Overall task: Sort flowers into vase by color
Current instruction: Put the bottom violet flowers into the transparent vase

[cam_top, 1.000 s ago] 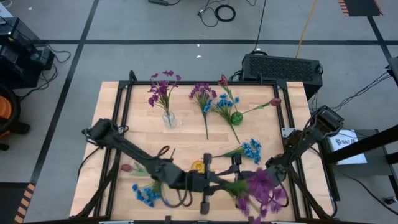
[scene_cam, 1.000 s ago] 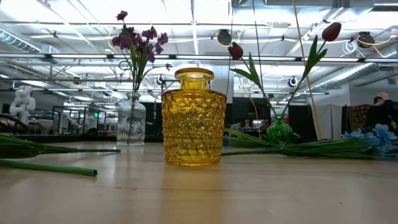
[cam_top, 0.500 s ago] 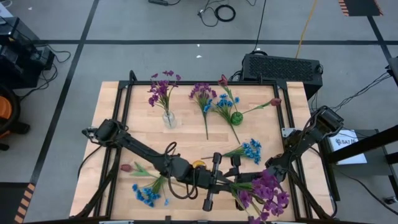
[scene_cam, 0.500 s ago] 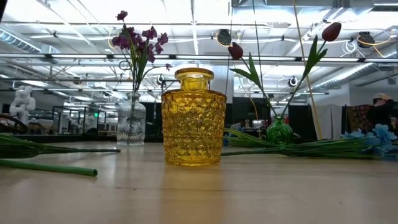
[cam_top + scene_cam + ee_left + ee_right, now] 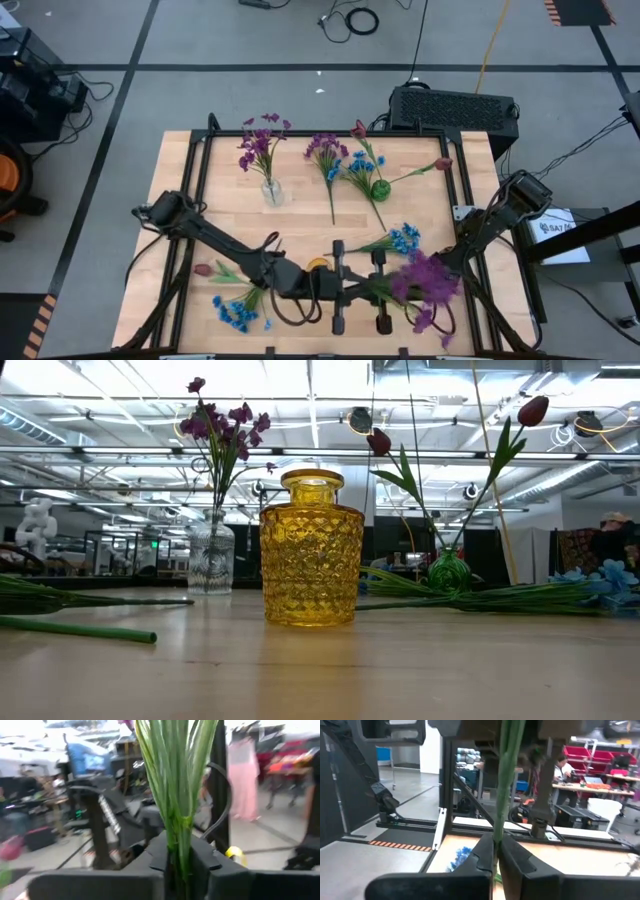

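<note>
My left gripper is holding the purple sprig low under its leaves. Next, my right gripper steadies it while my left gripper takes the stem nearer the blossoms (image 5: pixel 176 750).
Over the table's near middle, my two grippers meet on one purple flower sprig (image 5: pixel 426 280). My left gripper (image 5: pixel 352 290) comes from the left and is shut on its stem. My right gripper (image 5: pixel 368 291) comes from the right and is shut on the same stem lower down. The blossoms spread just right of both. A yellow vase (image 5: pixel 311 550) stands empty beside them. A clear vase (image 5: pixel 271 190) holds purple flowers. A small green vase (image 5: pixel 380 189) holds red tulips. The low view shows neither gripper. My left gripper pinches the sprig's green stem (image 5: pixel 180 851) between its two fingers, where the leaves begin. The fingers come in roughly level, across the stem, and the leaves rise above them. The sprig is clear of the table. My right gripper pinches the bare stem (image 5: pixel 496 851) between its two fingers, below the left gripper's hold. The fingers come in level, across the stem, which runs up from them toward the other gripper.
Loose sprigs lie on the table: purple (image 5: pixel 327 158) and blue (image 5: pixel 357 172) at the far middle, blue (image 5: pixel 402 240) right of centre, blue (image 5: pixel 235 312) and a red tulip (image 5: pixel 206 270) at the near left. A black box (image 5: pixel 455 108) stands behind the table.
The purple sprig's blossom end has swung away from the table's near edge toward the far side, while its stem stayed between the two grippers. The vases and loose flowers have not moved.
</note>
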Robot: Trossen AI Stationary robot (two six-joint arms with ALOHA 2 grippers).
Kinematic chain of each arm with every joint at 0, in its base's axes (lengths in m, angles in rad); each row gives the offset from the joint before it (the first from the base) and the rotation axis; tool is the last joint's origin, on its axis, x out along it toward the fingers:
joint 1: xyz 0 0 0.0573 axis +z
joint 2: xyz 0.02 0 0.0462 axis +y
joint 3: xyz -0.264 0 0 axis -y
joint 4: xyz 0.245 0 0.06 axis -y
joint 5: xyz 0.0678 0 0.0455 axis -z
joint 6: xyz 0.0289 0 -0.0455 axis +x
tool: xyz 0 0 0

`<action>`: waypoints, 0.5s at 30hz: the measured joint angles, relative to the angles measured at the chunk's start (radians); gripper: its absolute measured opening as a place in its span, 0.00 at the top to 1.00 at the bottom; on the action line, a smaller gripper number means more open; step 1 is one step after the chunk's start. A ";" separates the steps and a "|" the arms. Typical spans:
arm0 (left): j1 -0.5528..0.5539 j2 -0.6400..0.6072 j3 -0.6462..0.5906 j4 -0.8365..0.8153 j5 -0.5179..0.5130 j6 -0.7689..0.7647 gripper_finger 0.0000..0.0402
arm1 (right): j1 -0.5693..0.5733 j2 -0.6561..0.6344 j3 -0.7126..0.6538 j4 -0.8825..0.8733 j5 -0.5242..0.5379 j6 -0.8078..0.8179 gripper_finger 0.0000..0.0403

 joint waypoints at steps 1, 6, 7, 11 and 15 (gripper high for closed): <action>-0.005 -0.009 0.000 -0.023 -0.028 0.004 0.83 | -0.001 0.000 0.000 -0.014 0.013 0.011 0.99; -0.030 -0.054 0.000 -0.117 -0.125 0.005 0.66 | -0.027 -0.001 0.001 -0.134 0.014 0.109 0.99; -0.033 -0.061 0.000 -0.126 -0.138 0.005 0.63 | -0.033 -0.001 0.001 -0.153 0.012 0.124 0.99; -0.049 -0.079 0.000 -0.179 -0.178 0.004 0.57 | -0.046 -0.001 0.001 -0.222 0.010 0.165 1.00; -0.061 -0.103 0.000 -0.243 -0.209 0.002 0.56 | -0.050 -0.001 0.001 -0.267 0.010 0.193 1.00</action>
